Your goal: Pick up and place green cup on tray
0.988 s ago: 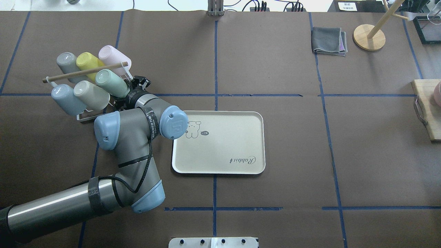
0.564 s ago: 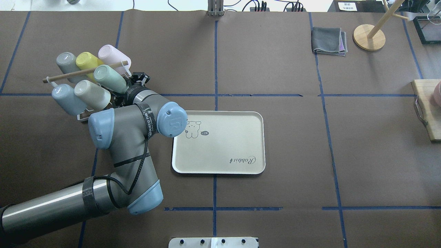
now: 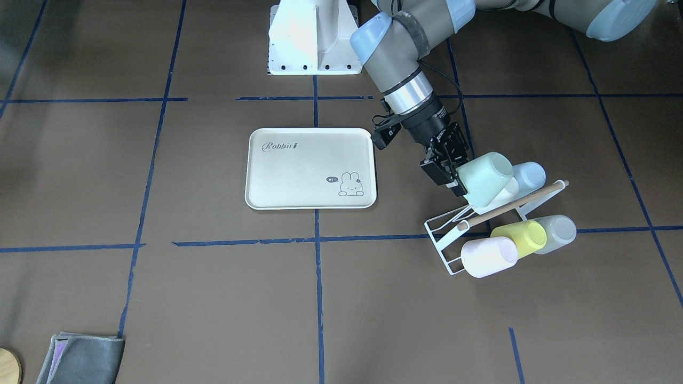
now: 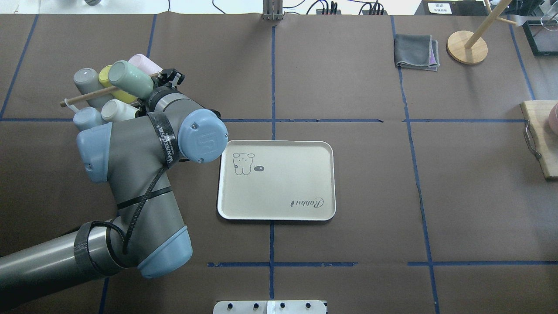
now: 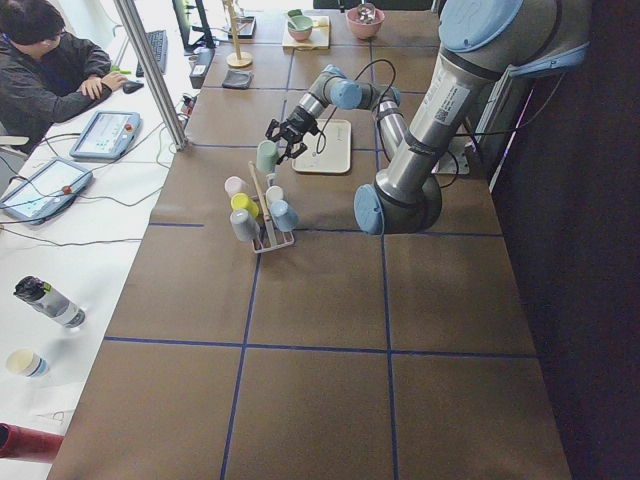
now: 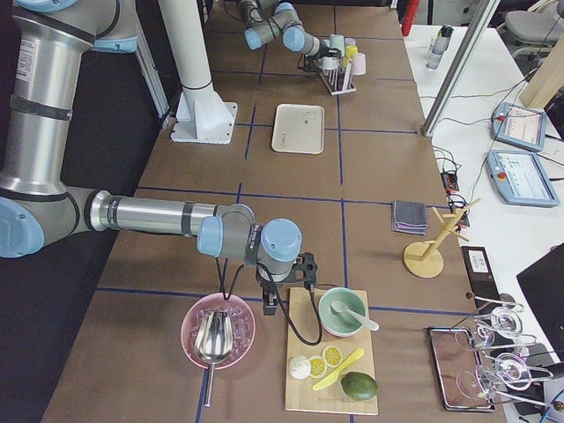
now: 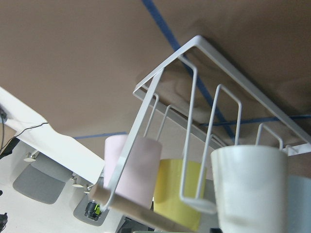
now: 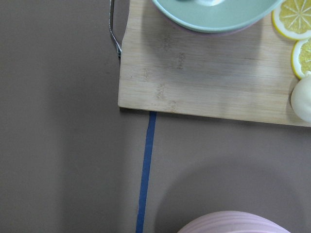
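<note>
I have the green cup in my left gripper. I need to release it on the cream tray, at the drawn rabbit's ears (image 3: 347,169).
My left gripper (image 3: 457,179) is shut on the rim of the mint-green cup (image 3: 485,178) and holds it tilted in the air just above the white wire cup rack (image 3: 445,234). From overhead the green cup (image 4: 130,78) is over the rack's wooden dowel (image 4: 87,93), with the left gripper (image 4: 150,89) at its right end. The cream Rabbit tray (image 4: 279,187) lies flat and bare at mid table, to the right of the arm. My right gripper (image 6: 284,298) shows only in the right side view, by a cutting board. It is open.
The rack holds yellow (image 3: 520,234), pink (image 3: 488,256), grey (image 3: 555,232), blue (image 3: 531,175) and whitish (image 3: 510,189) cups. A folded grey cloth (image 4: 416,51) and a wooden stand (image 4: 466,47) are at the far right. A cutting board (image 4: 540,135) is at the right edge.
My left arm has lifted the green cup up off the rack. The arm's elbow has swung left. The tray has not moved.
</note>
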Robot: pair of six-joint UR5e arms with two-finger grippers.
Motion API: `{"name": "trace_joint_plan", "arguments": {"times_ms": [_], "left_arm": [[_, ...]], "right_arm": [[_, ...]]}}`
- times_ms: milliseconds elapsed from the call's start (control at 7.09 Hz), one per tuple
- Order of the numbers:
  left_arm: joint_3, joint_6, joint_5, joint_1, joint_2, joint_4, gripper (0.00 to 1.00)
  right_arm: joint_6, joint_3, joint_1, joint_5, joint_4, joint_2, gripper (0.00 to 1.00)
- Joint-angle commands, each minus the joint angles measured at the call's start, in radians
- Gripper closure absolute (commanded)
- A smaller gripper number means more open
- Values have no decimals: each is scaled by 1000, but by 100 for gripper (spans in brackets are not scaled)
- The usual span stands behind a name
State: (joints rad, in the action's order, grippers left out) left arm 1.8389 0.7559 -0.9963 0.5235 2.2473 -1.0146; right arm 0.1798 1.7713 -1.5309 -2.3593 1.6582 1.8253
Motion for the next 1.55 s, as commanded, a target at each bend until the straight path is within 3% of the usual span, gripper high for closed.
{"name": "trace_joint_plan", "arguments": {"times_ms": [0,141,282,705,988,1411], "left_arm": [[101,6,-1,13,-23,1,39],[153,3,-24,13,-35,-4,39],[192,-38,-104,16,-38,-37,38],[215,-364,-293,24,-86,-395,39],[215,-565,-331,24,-184,-710,39],[192,-1020,-326,13,-195,-991,38]], "right_arm": [[1,-1,0,0,0,2,0],[1,0,0,0,0,0,0],[1,0,0,0,0,0,0],[1,0,0,0,0,-4,0],[1,0,0,0,0,-4,0],[0,5,0,0,0,-6,0]]}}
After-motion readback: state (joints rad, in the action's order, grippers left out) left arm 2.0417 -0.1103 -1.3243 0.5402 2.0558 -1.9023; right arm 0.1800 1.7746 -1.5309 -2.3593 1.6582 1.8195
